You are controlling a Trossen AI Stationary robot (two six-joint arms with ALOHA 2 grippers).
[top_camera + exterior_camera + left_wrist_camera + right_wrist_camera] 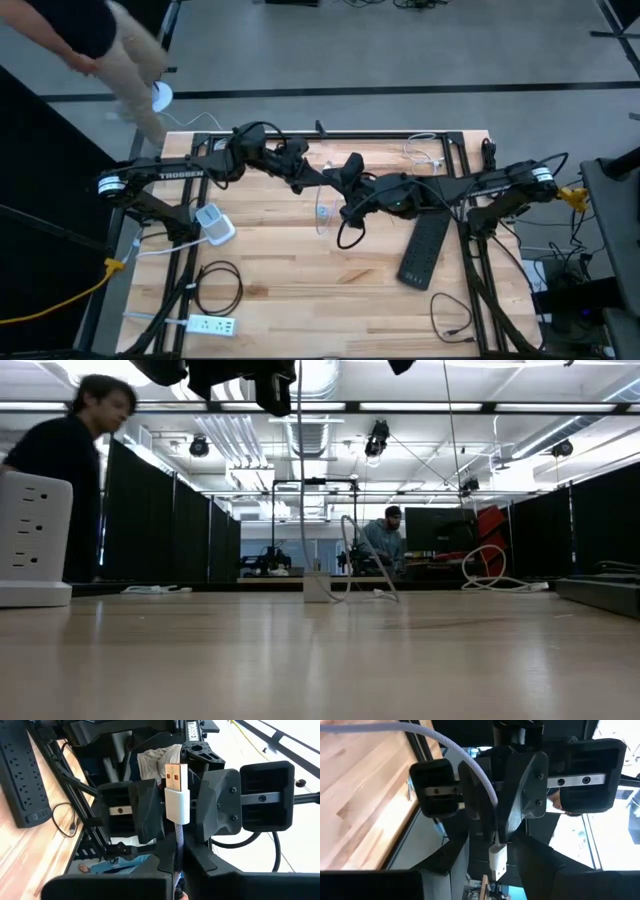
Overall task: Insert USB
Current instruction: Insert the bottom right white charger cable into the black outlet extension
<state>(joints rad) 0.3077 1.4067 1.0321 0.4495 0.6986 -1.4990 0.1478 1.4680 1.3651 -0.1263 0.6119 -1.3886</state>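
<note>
I have only the bendy braided cable behind the plug in my left gripper, so I should close my right gripper on the plug's white body [177, 806] and take it over before inserting.
A white USB plug [176, 795] with a gold metal end sticks out past my left gripper [179, 882], which is shut on its braided cable [179, 845] high above the table's middle [335, 180]. My right gripper [353, 195] faces it head-on. Its two fingers [147, 810] stand close on either side of the plug [497, 860], still a little apart. The white cable [300, 480] hangs down to a small white block [317, 587] standing on the table. My left gripper pinches the braided cable [179, 851] just behind the white plug between its two fingers [475, 800]. The fingers come level from the table's left. The plug juts out beyond them, lifted clear, metal end toward my right gripper. Whether my right gripper touches the plug, I cannot tell.
A black power strip [424, 250] lies at the right. At the left are a white outlet block [214, 224], a black cable loop [220, 285] and a white power strip [212, 325]. A person [120, 50] stands beyond the far left corner.
</note>
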